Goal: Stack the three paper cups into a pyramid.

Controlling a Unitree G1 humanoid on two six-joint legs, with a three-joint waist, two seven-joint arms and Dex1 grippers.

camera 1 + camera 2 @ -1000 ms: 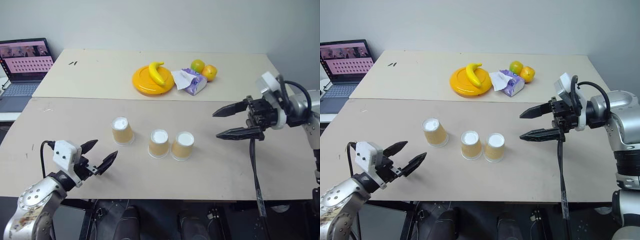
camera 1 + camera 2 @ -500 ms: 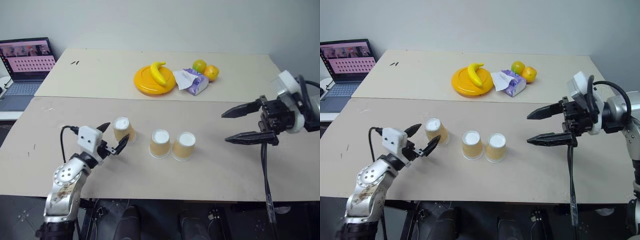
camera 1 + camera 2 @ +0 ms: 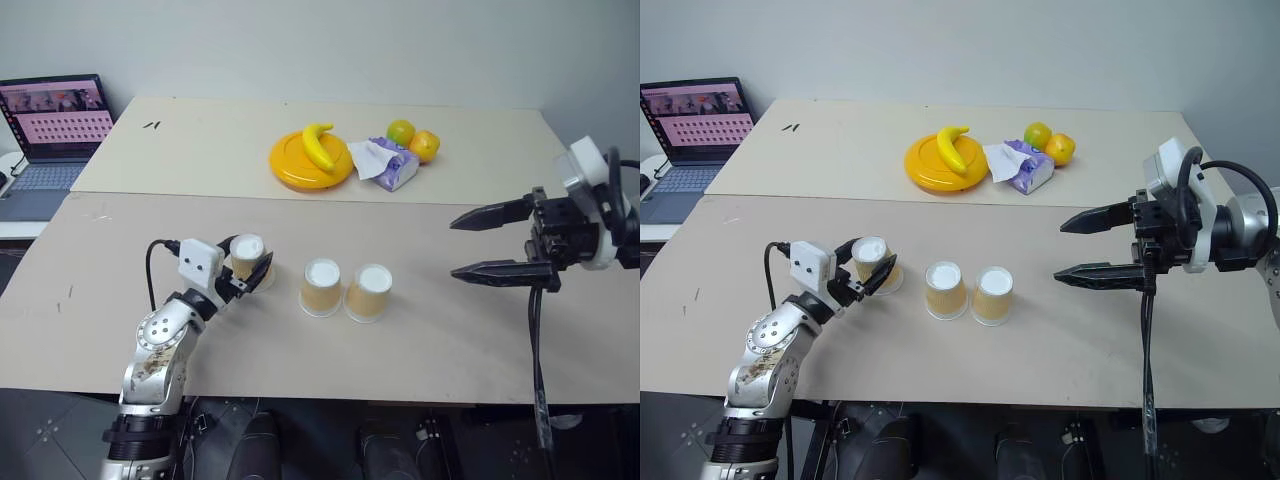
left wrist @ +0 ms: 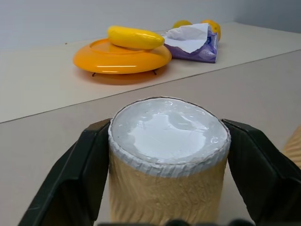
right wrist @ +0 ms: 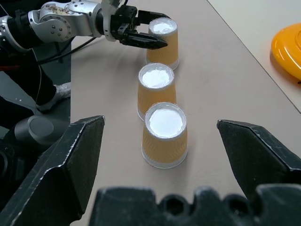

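Observation:
Next, my left gripper releases the separate cup's middle, rises, and grips the cup nearer its top (image 3: 247,246) before lifting it onto the others.
Three paper cups stand upside down in a row on the near table. The left cup (image 3: 247,246) stands a little apart from the middle cup (image 3: 321,288) and the right cup (image 3: 368,293), which touch each other. My left gripper (image 3: 247,264) is closed around the left cup (image 4: 167,165), one black finger (image 4: 84,174) on each side, and the cup still rests on the table. My right gripper (image 3: 455,247) hovers open above the table well to the right of the row, pointing toward the cups, with nothing between its fingers (image 5: 70,160).
On the far table sit an orange plate (image 3: 290,165) with a banana (image 3: 320,145), a purple tissue pack (image 3: 385,163) and two round fruits (image 3: 425,145). A laptop (image 3: 55,125) stands at the far left. A black cable (image 3: 535,340) hangs from my right arm.
My left gripper has moved forward and to the right to the left cup, and its fingers have closed in on either side of the cup. My right gripper has stayed open, drawn slightly back.

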